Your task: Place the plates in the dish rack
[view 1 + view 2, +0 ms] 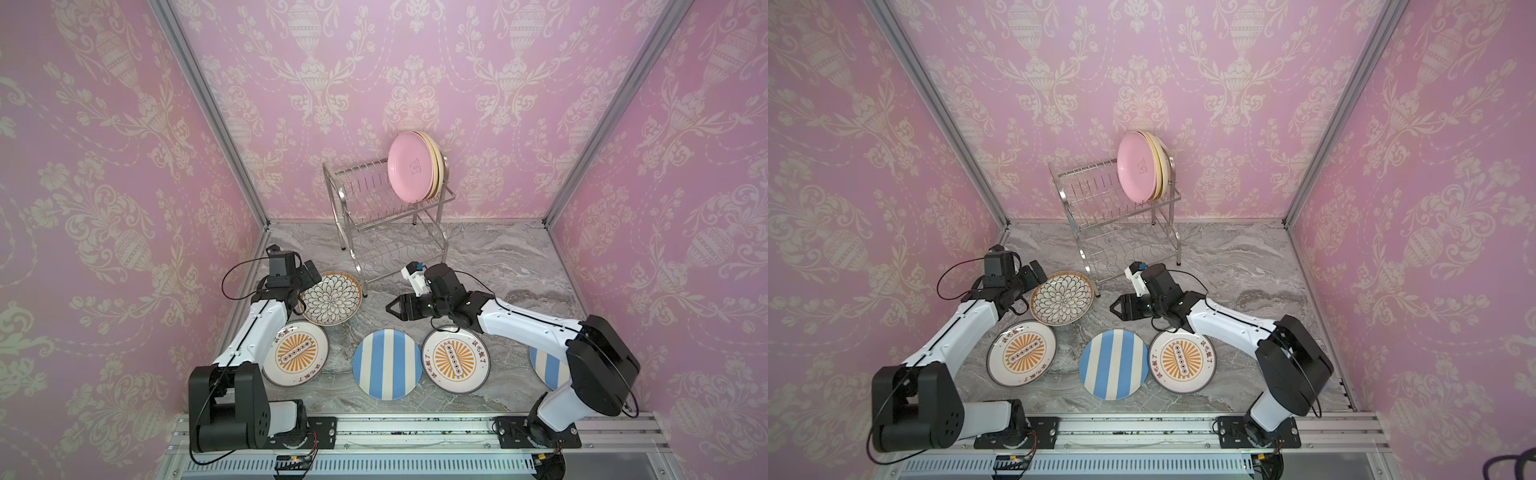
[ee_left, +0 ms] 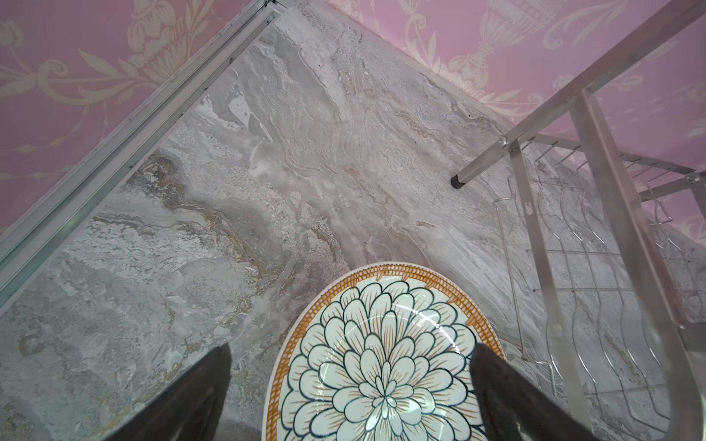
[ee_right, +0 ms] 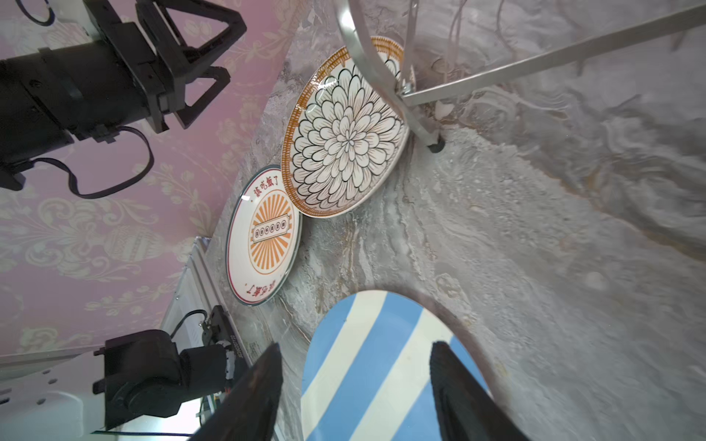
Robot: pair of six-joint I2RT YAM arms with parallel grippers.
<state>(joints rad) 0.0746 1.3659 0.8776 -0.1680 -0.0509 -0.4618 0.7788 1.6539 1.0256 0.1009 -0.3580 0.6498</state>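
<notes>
The robot's right gripper will next go to the petal plate and close on its rim (image 1: 360, 303) (image 3: 397, 162) beside the dish rack's front leg.
The dish rack (image 1: 365, 195) (image 1: 1092, 195) stands at the back, with a pink plate (image 1: 411, 166) upright in its upper tier and yellow and cream plates (image 1: 437, 164) behind it. On the table lie a petal-patterned plate (image 1: 331, 298) (image 2: 382, 362) (image 3: 344, 133), two sunburst plates (image 1: 296, 353) (image 1: 456, 359) and a blue-striped plate (image 1: 387, 364) (image 3: 366, 362). A second striped plate (image 1: 546, 365) is half hidden under the right arm. My left gripper (image 1: 313, 276) (image 2: 349, 351) hangs open over the petal plate's left edge. Above the middle striped plate's far rim, my right gripper (image 1: 390, 309) (image 3: 357, 347) is open and empty.
The petal plate's near edge overlaps the left sunburst plate, and its right side sits against the rack's front leg (image 1: 365, 295). Pink patterned walls close in on three sides. The marble table (image 1: 498, 257) shows bare to the right of the rack.
</notes>
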